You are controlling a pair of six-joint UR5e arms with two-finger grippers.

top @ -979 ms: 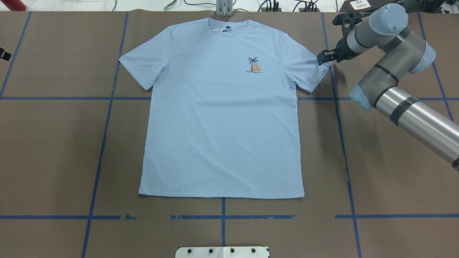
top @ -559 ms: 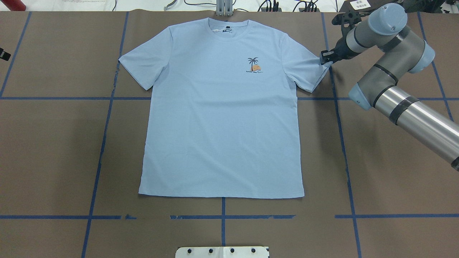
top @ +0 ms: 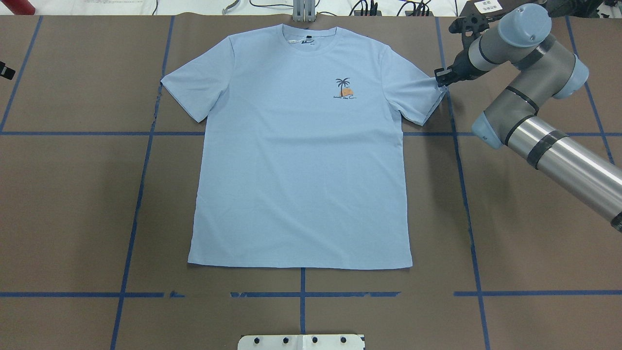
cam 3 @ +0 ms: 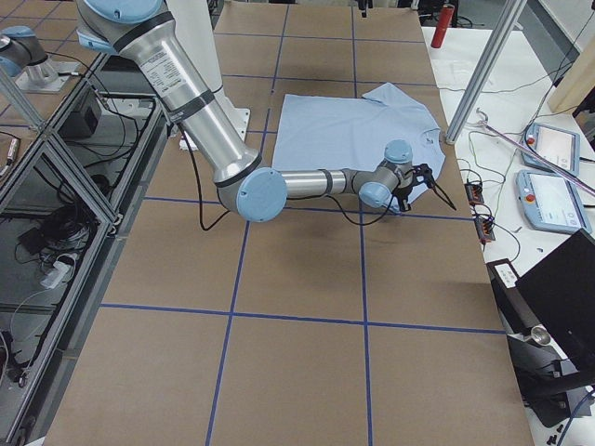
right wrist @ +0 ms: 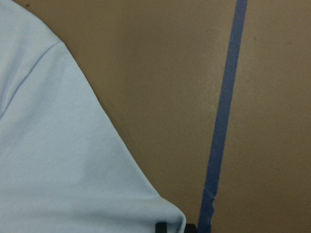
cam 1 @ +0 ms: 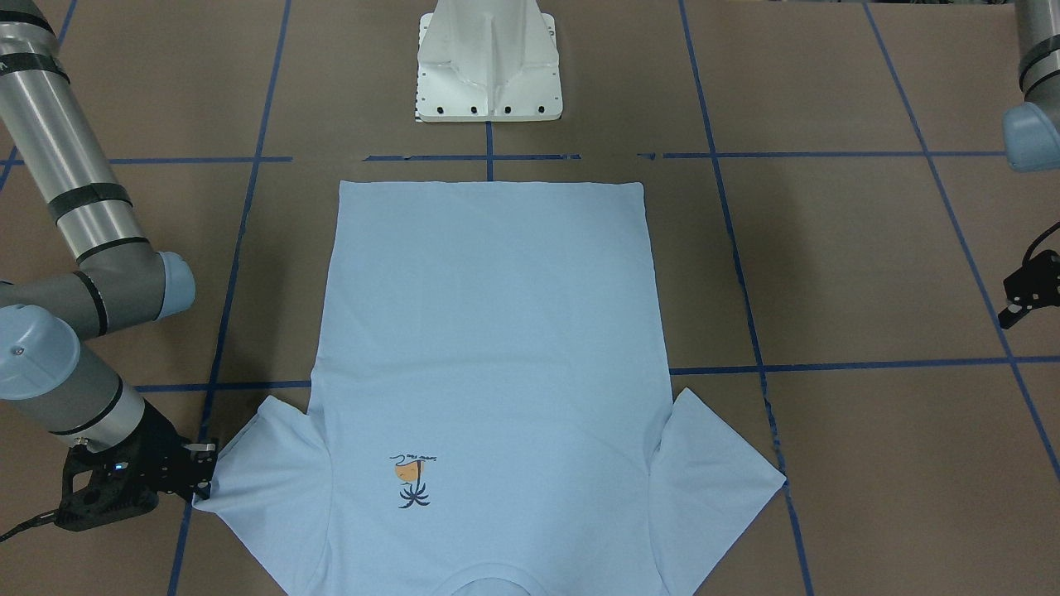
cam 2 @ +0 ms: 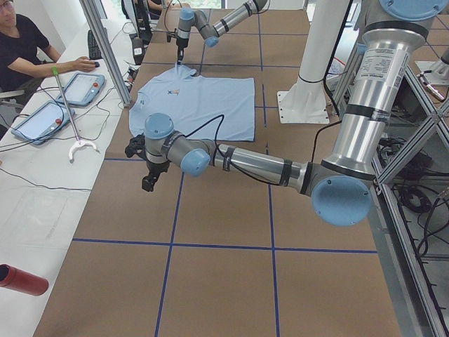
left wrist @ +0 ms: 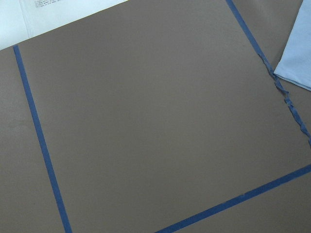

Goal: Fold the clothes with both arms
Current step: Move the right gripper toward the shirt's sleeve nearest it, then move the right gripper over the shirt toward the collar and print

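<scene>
Next, my right gripper lets go of the sleeve corner on the chest (cam 1: pixel 392 545) between palm print and neckline.
The pale blue T-shirt (top: pixel 301 160) lies flat and face up on the brown table, neckline at the far edge, with the palm print (top: pixel 344 89) on the chest. My right gripper (top: pixel 440 78) is shut on the outer corner of the sleeve on that side (top: pixel 420 95); it also shows in the front-facing view (cam 1: pixel 203 484). In the right wrist view the sleeve (right wrist: pixel 73 160) bunches at a black fingertip (right wrist: pixel 161 227). My left gripper (cam 1: pixel 1014 308) hangs over bare table, well off the other sleeve (top: pixel 192 90). I cannot tell whether it is open or shut.
The white pedestal base (cam 1: pixel 489 66) stands at the near table edge behind the shirt's hem. Blue tape lines (top: pixel 141 194) grid the table. An operator (cam 2: pixel 28 49), tablets (cam 2: pixel 84 88) and cables are on the white bench beyond the far edge.
My right gripper was open at the sleeve's edge, then closed on the sleeve corner. The shirt body has not moved. The left arm is nearly still.
</scene>
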